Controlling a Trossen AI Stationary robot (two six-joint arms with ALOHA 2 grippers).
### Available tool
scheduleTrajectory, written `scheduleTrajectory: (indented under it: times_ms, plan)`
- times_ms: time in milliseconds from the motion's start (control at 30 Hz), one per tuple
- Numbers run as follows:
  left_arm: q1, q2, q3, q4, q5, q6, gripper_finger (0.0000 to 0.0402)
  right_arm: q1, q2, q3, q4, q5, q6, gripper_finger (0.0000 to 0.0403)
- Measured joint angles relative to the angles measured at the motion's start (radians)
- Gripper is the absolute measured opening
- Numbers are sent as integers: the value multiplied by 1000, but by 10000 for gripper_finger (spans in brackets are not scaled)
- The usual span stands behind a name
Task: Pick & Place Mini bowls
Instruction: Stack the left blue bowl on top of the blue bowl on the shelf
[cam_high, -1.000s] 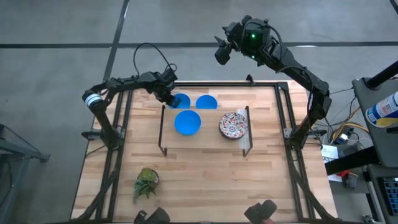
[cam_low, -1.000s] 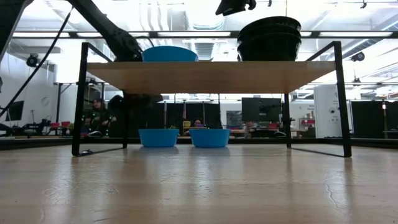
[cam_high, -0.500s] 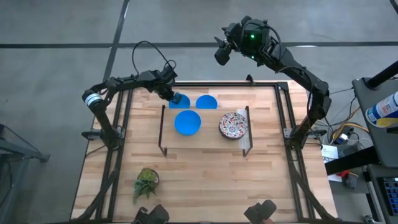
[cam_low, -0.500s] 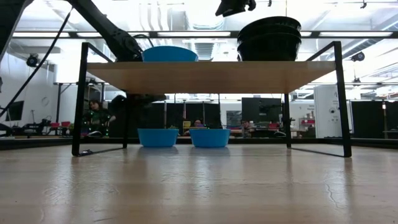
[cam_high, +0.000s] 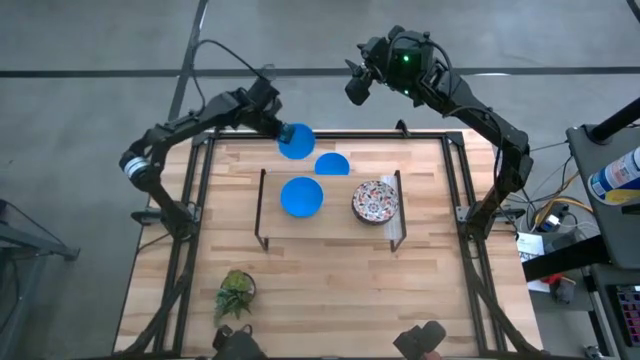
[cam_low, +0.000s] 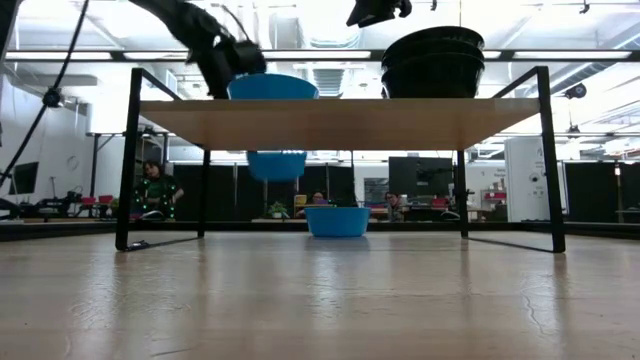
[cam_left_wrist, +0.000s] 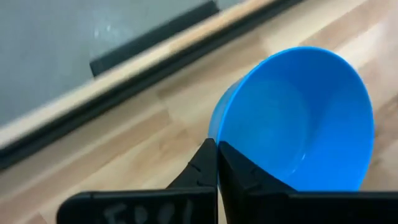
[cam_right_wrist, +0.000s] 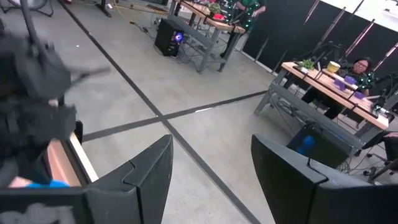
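My left gripper is to release its blue mini bowl, now over the table's far edge, inside the blue bowl on the rack's wooden shelf (cam_high: 302, 196).
My left gripper (cam_high: 281, 130) is shut on a plain blue mini bowl (cam_high: 297, 143), held in the air over the table's far edge; the bowl also shows in the low view (cam_low: 276, 164) and the left wrist view (cam_left_wrist: 298, 124). A second blue bowl (cam_high: 332, 165) rests on the table behind the rack. A third blue bowl (cam_high: 301, 196) and a stack of patterned bowls (cam_high: 375, 200) stand on the rack's wooden shelf (cam_low: 340, 122). My right gripper (cam_high: 357, 86) is open and empty, high beyond the far edge. My left gripper pinches the blue bowl's rim (cam_left_wrist: 214, 138) at one spot, one finger inside the bowl and one outside. The bowl is lifted clear of the table, its opening up, hanging beside and below the fingers.
A black metal rack (cam_high: 262, 215) with the wooden shelf stands mid-table. A small green plant (cam_high: 235, 293) sits near the front left. Bare wood (cam_high: 420, 290) lies at the front right. People sit in the room beyond the table (cam_low: 152, 188).
My left gripper has risen and gone toward the table's far edge, still shut on the blue bowl. The bowl, which stood on the table behind the rack's left end, is now lifted clear of it. My right arm has kept still.
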Motion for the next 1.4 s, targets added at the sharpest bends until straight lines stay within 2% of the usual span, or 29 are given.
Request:
scheduleTrajectory:
  times_ms: [200,400,633,900,1033,1267,1400]
  plan:
    - [6,-16,197,-186,11,-18,0,-1,0,0,0,3,-22,215]
    - [-10,-20,362,-362,229,-34,0,-1,0,0,0,8,-37,215]
    - [-145,-51,457,-480,253,-6,0,-13,0,0,0,8,-32,215]
    - [-308,-60,463,-522,247,69,0,-23,0,0,1,16,-5,215]
    - [-362,-58,431,-534,172,91,0,-22,0,0,0,27,-1,215]
    - [-373,-53,394,-541,141,117,0,-22,-1,0,1,27,39,215]
    - [-373,-52,329,-468,163,123,0,-21,-1,0,1,26,40,215]
